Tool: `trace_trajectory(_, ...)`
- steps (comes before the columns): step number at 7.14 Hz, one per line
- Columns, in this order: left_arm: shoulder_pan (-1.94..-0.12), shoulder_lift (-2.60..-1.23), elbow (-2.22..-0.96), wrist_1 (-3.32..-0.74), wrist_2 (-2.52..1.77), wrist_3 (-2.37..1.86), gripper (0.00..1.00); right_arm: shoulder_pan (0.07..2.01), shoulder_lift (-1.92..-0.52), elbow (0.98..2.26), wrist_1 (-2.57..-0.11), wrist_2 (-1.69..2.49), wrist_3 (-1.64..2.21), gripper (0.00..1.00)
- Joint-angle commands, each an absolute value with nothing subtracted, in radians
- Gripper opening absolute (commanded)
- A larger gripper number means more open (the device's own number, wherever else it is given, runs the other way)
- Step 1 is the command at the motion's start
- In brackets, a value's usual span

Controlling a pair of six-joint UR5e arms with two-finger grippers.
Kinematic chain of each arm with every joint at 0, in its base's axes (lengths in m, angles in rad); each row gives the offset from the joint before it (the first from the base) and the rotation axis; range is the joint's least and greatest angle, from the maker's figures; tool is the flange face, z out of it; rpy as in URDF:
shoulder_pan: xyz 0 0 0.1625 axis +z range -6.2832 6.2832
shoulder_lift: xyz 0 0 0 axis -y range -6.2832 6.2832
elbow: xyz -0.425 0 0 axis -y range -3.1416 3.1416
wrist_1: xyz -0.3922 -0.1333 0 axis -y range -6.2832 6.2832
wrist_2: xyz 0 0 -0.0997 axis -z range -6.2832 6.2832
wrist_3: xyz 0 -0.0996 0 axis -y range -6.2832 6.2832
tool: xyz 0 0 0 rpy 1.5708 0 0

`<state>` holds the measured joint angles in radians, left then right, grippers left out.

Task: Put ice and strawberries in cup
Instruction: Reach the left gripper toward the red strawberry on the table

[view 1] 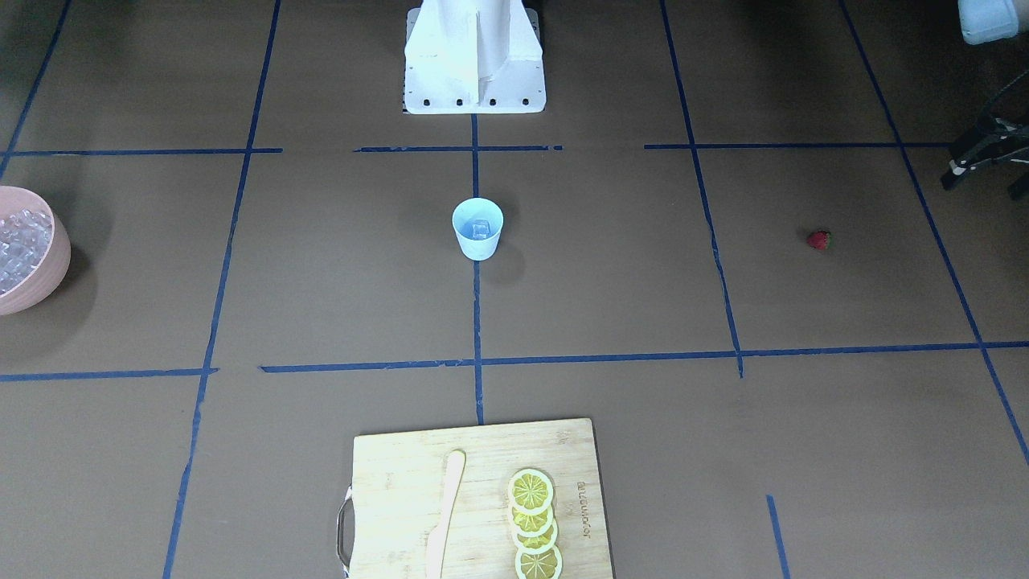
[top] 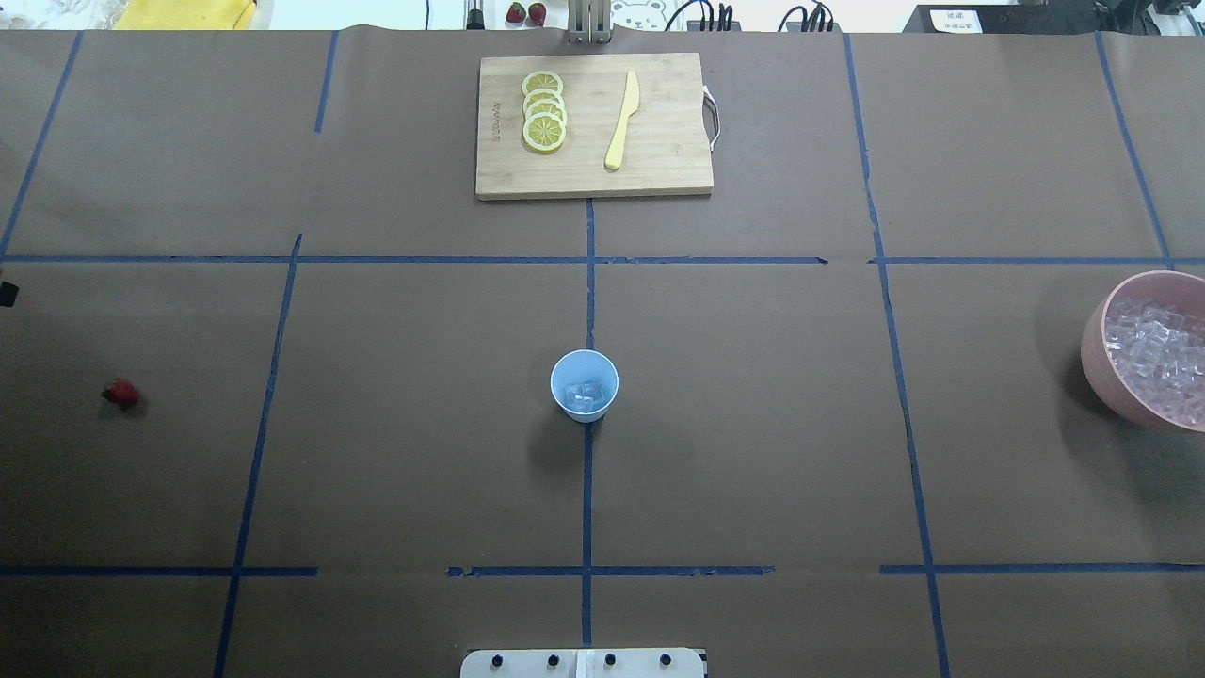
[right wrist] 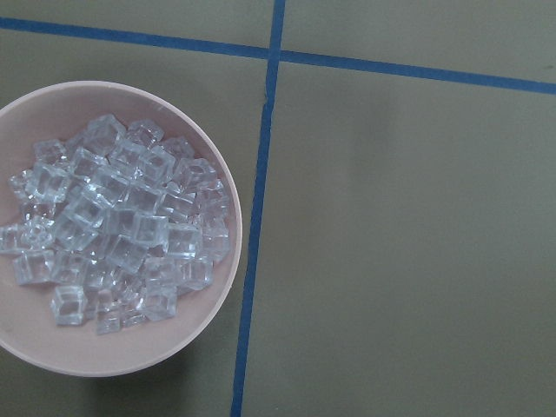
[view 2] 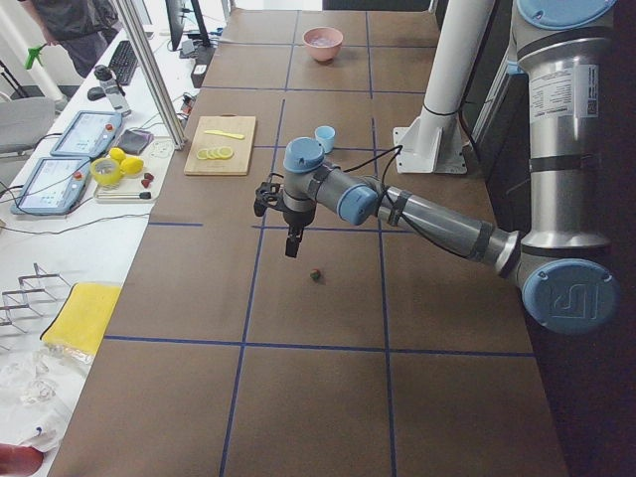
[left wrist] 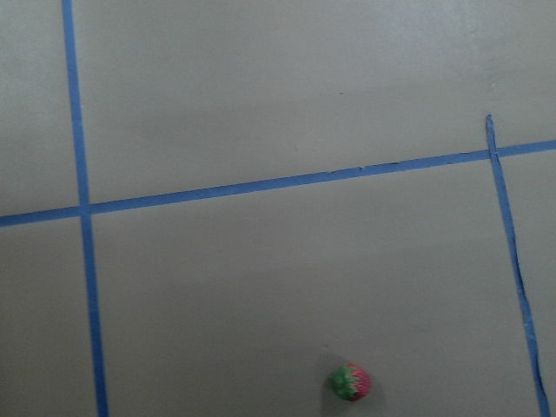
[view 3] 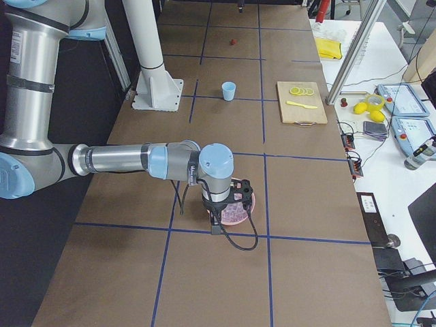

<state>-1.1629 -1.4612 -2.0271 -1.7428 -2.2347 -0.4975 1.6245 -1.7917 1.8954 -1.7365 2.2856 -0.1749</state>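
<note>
The red strawberry belongs in the light blue cup, so my left gripper needs to next go down to the red strawberry's middle (view 1: 820,240) (left wrist: 351,381) and close there.
The light blue cup (top: 584,384) stands at the table's middle with a few ice cubes (top: 586,395) in it. It also shows in the front view (view 1: 477,229). The heap of ice (right wrist: 113,230) fills a pink bowl (right wrist: 187,343) at the table's right end (top: 1097,358). One red strawberry (top: 120,393) lies alone at the left end (left wrist: 351,382). My left gripper (view 2: 290,246) hangs above the table close to the strawberry (view 2: 315,275). My right gripper (view 3: 216,225) hangs over the pink bowl. Both are open.
A wooden cutting board (top: 659,169) at the far middle edge holds lemon slices (top: 544,113) and a yellow knife (top: 621,122). The white robot base (view 1: 474,64) stands at the near middle edge. Blue tape lines cross the brown table.
</note>
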Motion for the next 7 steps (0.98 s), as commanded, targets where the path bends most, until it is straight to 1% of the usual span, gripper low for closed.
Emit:
trace_trajectory(1,-1.089,-1.459,-2.023,-1.749,-2.195,-0.529,1.0,1.624,-1.792,1.894,-1.736,2.286,-0.175,0.99)
trace_trajectory(2,-1.065,-1.459,-2.007,-1.785,-2.14,-0.552,1.0,1.626,-1.793,1.896,-1.736,2.286,-0.175,0.99)
trace_trajectory(5,-0.976,-1.465,-1.789,-2.082,-2.138,-0.659,1.0,1.624,-1.798,1.894,-1.736,2.286,-0.175,0.99)
trace_trajectory(7,-0.917,-1.468,-1.738,-2.161,-2.137,-0.725,1.0,1.624,-1.799,1.891,-1.736,2.286,-0.175,0.99)
